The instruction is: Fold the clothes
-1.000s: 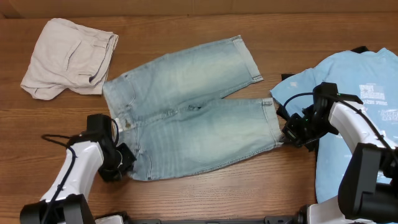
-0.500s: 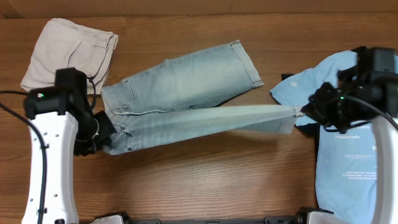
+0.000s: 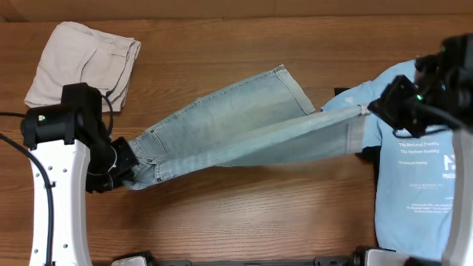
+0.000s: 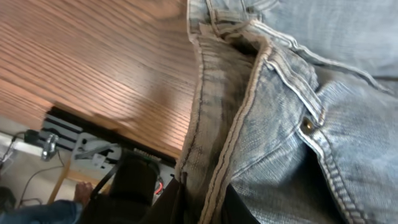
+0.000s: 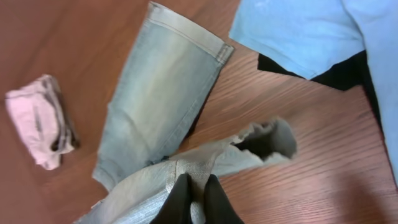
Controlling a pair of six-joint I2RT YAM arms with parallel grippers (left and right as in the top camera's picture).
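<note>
My right gripper needs to let go of the lifted hem of the jeans, now held clear of the far leg, on the table point(image 3: 360, 151) point(image 5: 283, 90) next to the sky-blue T-shirt's sleeve.
The light-wash denim jeans point(image 3: 236, 125) are stretched in the air between my two grippers. The near leg is lifted and drawn over the far leg, which still lies on the table point(image 5: 158, 93). My left gripper point(image 3: 122, 171) is shut on the waistband point(image 4: 217, 180). My right gripper point(image 3: 367, 111) is shut on the lifted leg's hem point(image 5: 199, 180). The beige trousers point(image 3: 81, 66) lie folded at the back left. The sky-blue printed T-shirt point(image 3: 421, 185) lies at the right over a black garment point(image 5: 339, 71).
The wooden table point(image 3: 244, 214) carries all the garments. The beige trousers also show small in the right wrist view point(image 5: 40, 121). In the left wrist view the table's edge and some gear beyond it point(image 4: 81, 152) show at the lower left.
Both grippers have lifted the jeans' near edge off the table and carried it toward the far side. The near leg now hangs taut over the far leg.
</note>
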